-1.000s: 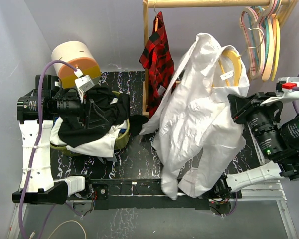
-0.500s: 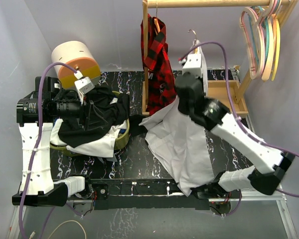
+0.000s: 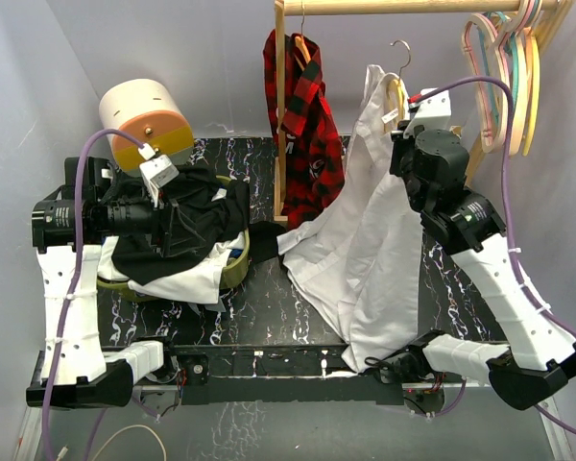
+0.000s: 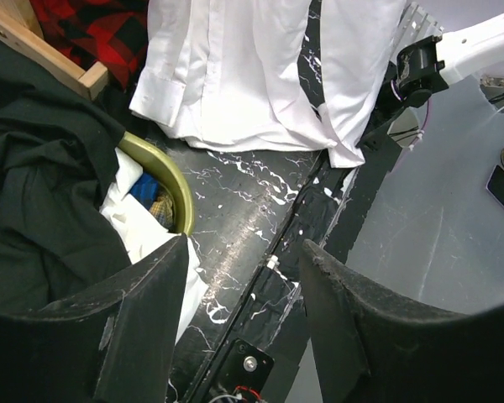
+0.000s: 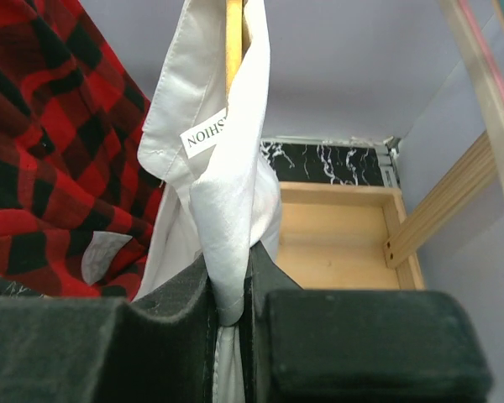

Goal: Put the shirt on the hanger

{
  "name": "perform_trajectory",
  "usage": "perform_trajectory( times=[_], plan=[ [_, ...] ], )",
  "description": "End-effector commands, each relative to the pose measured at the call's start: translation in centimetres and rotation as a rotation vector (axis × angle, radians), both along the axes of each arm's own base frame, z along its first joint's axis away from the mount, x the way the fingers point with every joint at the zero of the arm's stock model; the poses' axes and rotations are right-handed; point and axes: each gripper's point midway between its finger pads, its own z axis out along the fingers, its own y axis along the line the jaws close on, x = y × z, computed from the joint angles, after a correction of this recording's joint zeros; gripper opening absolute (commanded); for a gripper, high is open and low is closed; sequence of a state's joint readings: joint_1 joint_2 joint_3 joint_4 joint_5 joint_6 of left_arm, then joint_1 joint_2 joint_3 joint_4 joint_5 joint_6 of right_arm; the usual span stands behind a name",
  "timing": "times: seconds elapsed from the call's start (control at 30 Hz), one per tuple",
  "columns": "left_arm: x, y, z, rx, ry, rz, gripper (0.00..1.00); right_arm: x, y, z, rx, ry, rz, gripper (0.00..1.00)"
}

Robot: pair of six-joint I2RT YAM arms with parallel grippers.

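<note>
The white shirt will hang from the wooden rail. My right gripper will let it go there, close beside the red-and-black plaid shirt (image 3: 363, 178).
The white shirt (image 3: 365, 250) hangs on the pale yellow hanger (image 3: 395, 93), whose silver hook (image 3: 401, 53) is raised just below the wooden rail. The shirt's tail drapes onto the black table. My right gripper (image 3: 400, 120) is shut on the shirt's shoulder at the hanger. In the right wrist view the jaws (image 5: 233, 285) pinch a fold of white cloth (image 5: 227, 168), with the yellow hanger bar (image 5: 233, 34) above. My left gripper (image 3: 178, 223) is open and empty over the black garment. In its wrist view (image 4: 244, 243) the shirt's hem (image 4: 235, 75) lies ahead.
A wooden rack rail (image 3: 413, 8) and post (image 3: 279, 106) hold a red-and-black plaid shirt (image 3: 302, 115) and bunched pastel hangers (image 3: 504, 77). An olive basket (image 4: 170, 180) holds the black garment (image 3: 187, 226). A cream and orange cylinder (image 3: 144, 120) stands back left. The rack's wooden base (image 5: 336, 235) lies below.
My right arm swung from the right side to the middle, lowering the hanger and shirt. The shirt now hangs longer and narrower. My left arm barely moved.
</note>
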State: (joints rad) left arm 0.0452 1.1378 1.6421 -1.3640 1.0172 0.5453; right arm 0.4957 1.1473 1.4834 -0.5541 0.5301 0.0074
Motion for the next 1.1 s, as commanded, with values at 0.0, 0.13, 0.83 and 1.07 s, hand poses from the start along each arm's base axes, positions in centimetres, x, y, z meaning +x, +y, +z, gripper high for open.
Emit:
perform_trajectory(
  times=[0.0, 0.13, 0.83, 1.07],
  plan=[
    [-0.5, 0.0, -0.2, -0.012, 0.001, 0.010, 0.54, 0.6, -0.2, 5.0, 0.013, -0.186, 0.010, 0.08],
    [-0.5, -0.1, -0.8, -0.018, 0.018, 0.007, 0.55, 0.8, -1.3, 7.3, -0.004, -0.256, -0.046, 0.08],
    [-0.5, 0.1, -2.4, -0.009, 0.056, 0.021, 0.57, 8.0, 1.0, 13.8, 0.026, -0.357, -0.052, 0.08],
    [-0.4, 0.3, -3.1, 0.003, 0.069, 0.028, 0.57, 10.9, 3.9, 9.8, 0.069, -0.248, 0.047, 0.08]
  ],
)
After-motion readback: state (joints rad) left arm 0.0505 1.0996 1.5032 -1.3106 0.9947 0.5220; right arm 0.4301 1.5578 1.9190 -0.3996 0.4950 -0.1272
